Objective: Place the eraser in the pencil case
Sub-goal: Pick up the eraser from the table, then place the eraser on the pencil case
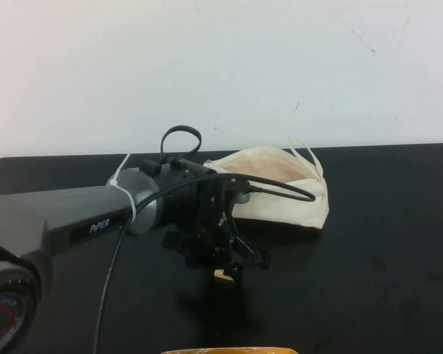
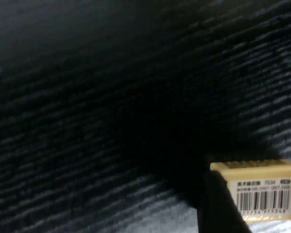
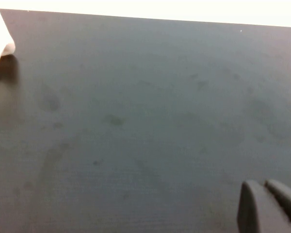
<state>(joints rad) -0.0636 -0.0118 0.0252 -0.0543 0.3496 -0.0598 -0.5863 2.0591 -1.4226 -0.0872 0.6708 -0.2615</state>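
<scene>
My left gripper should release the eraser so that it is left on the beige lining inside the cream pencil case's opening (image 1: 266, 171).
The eraser (image 2: 262, 187), a small tan block with a barcode label, sits between the dark fingers (image 2: 218, 206) of my left gripper (image 2: 254, 204). In the high view the left gripper (image 1: 223, 267) points down at the table's middle, and the eraser (image 1: 223, 275) shows as a tan speck at its tip, low over the black table. The cream pencil case (image 1: 280, 188) lies just behind and to the right of the gripper, its beige lining showing, with a thin loop strap (image 1: 310, 158) at its right end. My right gripper (image 3: 269, 206) is shut and empty over bare table; it is out of the high view.
The black table (image 1: 384, 243) ends at a white wall behind the pouch. A yellow-orange edge (image 1: 229, 350) shows at the front of the high view. A cream corner of the pouch (image 3: 0, 43) shows in the right wrist view. The left arm's cable loops over the pouch.
</scene>
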